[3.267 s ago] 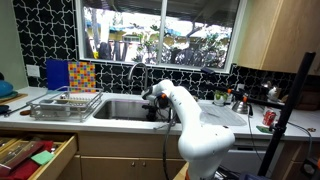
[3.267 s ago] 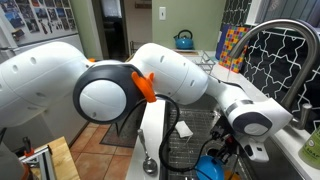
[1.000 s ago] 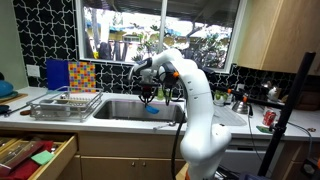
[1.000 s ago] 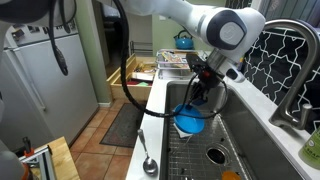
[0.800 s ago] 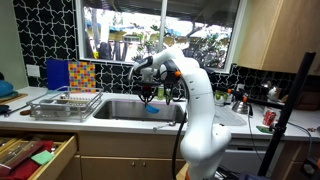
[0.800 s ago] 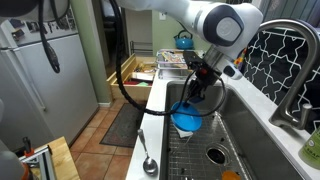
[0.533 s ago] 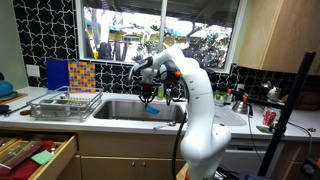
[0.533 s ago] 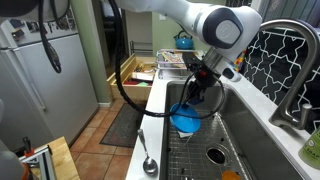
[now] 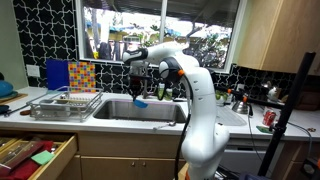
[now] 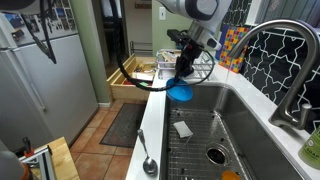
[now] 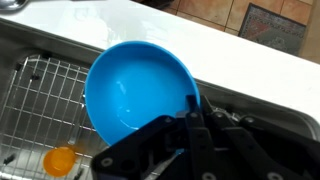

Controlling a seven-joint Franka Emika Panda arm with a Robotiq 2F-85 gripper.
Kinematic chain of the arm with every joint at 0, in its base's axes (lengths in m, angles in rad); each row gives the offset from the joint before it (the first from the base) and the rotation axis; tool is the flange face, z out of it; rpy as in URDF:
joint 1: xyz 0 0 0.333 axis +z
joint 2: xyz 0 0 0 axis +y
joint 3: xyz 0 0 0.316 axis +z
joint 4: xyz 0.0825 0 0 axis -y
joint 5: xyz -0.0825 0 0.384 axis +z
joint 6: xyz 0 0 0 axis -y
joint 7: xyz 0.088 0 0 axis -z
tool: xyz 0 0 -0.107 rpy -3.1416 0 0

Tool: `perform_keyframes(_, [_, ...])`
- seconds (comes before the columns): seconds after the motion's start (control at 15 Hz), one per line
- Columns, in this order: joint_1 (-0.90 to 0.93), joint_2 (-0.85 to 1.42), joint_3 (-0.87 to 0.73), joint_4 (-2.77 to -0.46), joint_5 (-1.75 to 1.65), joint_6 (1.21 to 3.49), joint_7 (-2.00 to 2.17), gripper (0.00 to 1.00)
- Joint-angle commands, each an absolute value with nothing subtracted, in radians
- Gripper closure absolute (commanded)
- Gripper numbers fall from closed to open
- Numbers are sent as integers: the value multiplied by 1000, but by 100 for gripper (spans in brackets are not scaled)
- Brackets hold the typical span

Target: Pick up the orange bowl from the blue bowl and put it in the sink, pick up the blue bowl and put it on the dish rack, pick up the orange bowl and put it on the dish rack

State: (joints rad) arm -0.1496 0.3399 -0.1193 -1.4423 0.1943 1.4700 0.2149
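Note:
The robot's gripper needs to put the blue bowl down in the back of the dish rack [image 9: 84, 97], just before the colourful board.
My gripper [image 9: 137, 92] is shut on the rim of the blue bowl [image 9: 139, 102] and holds it in the air above the sink. In an exterior view the blue bowl [image 10: 181, 92] hangs under the gripper [image 10: 183, 80] above the sink, with the wire dish rack [image 10: 163, 62] behind it. In the wrist view the blue bowl [image 11: 135, 95] is empty and the fingers [image 11: 195, 105] pinch its rim. The orange bowl [image 11: 60, 160] lies on the sink grid [image 11: 40, 85] below; it also shows in an exterior view [image 10: 232, 176].
A faucet [image 10: 280, 60] arches over the sink's back. A white scrap [image 10: 182, 128] lies on the sink grid. A spoon [image 10: 147, 165] lies on the counter strip. A drawer [image 9: 35, 155] stands open below the rack. A colourful board [image 9: 80, 75] stands behind the rack.
The gripper has lifted the blue bowl up out of the sink and carried it sideways toward the dish rack. The orange bowl stays in the sink.

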Motion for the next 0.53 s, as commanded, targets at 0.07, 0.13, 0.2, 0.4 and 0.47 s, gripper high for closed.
perform_keyframes(0.07, [-61, 337, -50, -1323, 142, 1455, 142, 99])
perform_keyframes(0.13, [-46, 351, -35, -1286, 136, 1453, 117, 99])
perform_keyframes(0.2, [-32, 370, -22, -1250, 126, 1457, 91, 99])
perform_keyframes(0.4, [0, 431, 10, -1151, 96, 1482, -8, 99])
perform_keyframes(0.47, [8, 453, 19, -1120, 84, 1494, -44, 99])
